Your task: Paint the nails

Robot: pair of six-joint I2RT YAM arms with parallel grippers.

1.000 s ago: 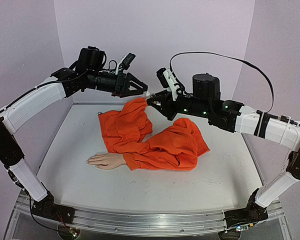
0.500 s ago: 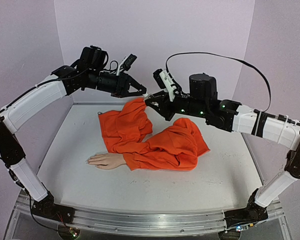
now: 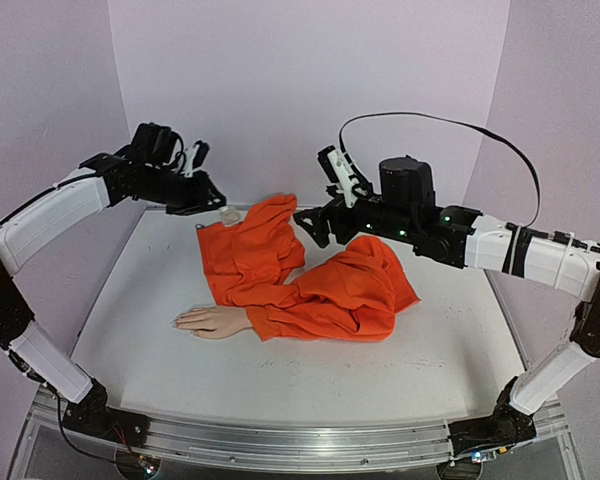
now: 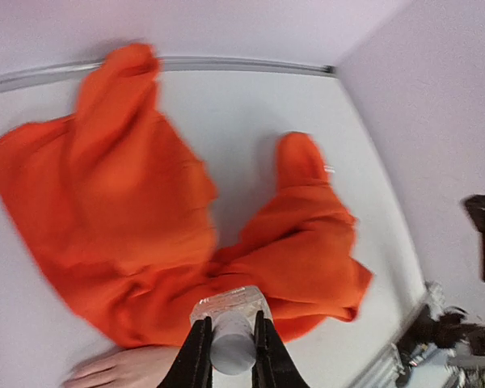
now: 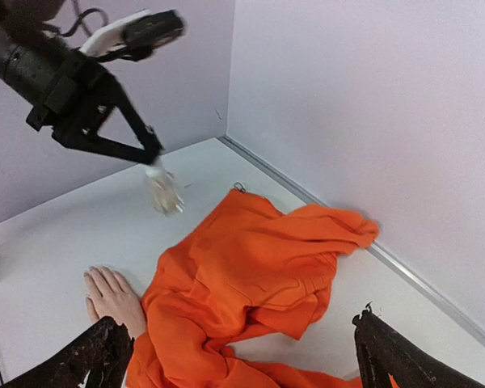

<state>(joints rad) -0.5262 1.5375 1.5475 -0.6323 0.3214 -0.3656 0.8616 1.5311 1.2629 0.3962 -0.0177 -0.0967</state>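
Note:
My left gripper is going to release the small clear bottle on the white table [image 3: 118, 308] between the hand's fingertips and the lilac wall.
The pale mannequin hand [image 3: 212, 321] lies flat on the table, its wrist inside an orange sleeve [image 3: 310, 285]. Its nails [image 3: 178, 321] are at the fingertips, pointing left, too small to make out. The hand also shows in the right wrist view [image 5: 113, 295] and in the left wrist view [image 4: 121, 368]. My left gripper [image 3: 220, 206] hovers at the back left, shut on the grey cap [image 4: 230, 346] of a small clear bottle [image 4: 230, 303]; the bottle [image 5: 163, 190] hangs below the fingers. My right gripper [image 3: 313, 228] is open wide over the orange cloth, with nothing in it [image 5: 238, 364].
The orange garment [image 5: 259, 267] spreads in folds across the middle and back of the white table [image 3: 310, 380]. Lilac walls [image 3: 310, 80] close the back and sides. A metal rail [image 3: 280, 440] runs along the near edge.
The left gripper shut on the bottle's cap beside the right gripper, then swung left and down with it. The right gripper opened wide and let go.

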